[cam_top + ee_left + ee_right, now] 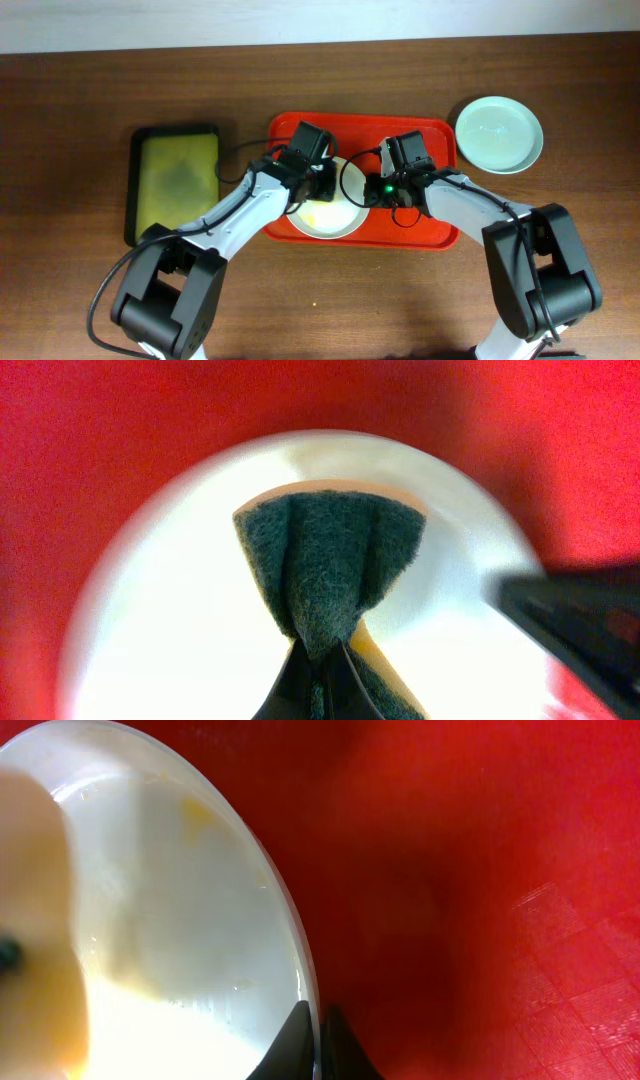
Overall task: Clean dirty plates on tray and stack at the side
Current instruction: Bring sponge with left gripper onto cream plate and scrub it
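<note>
I should release the sponge with my left gripper in the black-rimmed tray [193, 180], toward the side facing the red tray.
A white plate [325, 215] with yellowish smears sits on the red tray [435, 135]. My left gripper [318, 185] is shut on a green and yellow sponge [330, 570] that is held above the plate [200, 630]. My right gripper [378, 188] is shut on the plate's right rim [300, 960], one finger inside and one outside; the red tray [480, 870] fills the rest of that view. A pale mint-blue plate [499, 133] lies on the table right of the tray. A third plate is not visible.
A small black-rimmed tray [178, 180] with a yellow-green inside lies on the table left of the red tray. The wooden table [80, 100] surrounds everything.
</note>
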Robot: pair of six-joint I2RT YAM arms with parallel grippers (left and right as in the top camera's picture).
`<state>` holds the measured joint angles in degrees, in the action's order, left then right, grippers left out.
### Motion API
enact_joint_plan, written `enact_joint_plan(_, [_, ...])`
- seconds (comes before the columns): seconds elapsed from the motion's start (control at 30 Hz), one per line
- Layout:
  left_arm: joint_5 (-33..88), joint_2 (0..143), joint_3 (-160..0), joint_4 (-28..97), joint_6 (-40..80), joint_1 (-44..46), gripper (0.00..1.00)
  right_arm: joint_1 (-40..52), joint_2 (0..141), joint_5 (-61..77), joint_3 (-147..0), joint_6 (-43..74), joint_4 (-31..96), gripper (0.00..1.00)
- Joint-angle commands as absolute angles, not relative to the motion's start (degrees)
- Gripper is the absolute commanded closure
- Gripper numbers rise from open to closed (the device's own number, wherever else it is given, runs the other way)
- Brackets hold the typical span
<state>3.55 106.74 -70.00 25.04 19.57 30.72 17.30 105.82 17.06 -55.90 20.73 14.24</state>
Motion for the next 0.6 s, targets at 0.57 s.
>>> enact_joint_plan(0.57, [-22.31, 108.81, -70.74, 30.98, 20.12, 26.52, 1.0, 16.86, 107.26, 14.39, -54.52, 19.94, 15.16, 0.95])
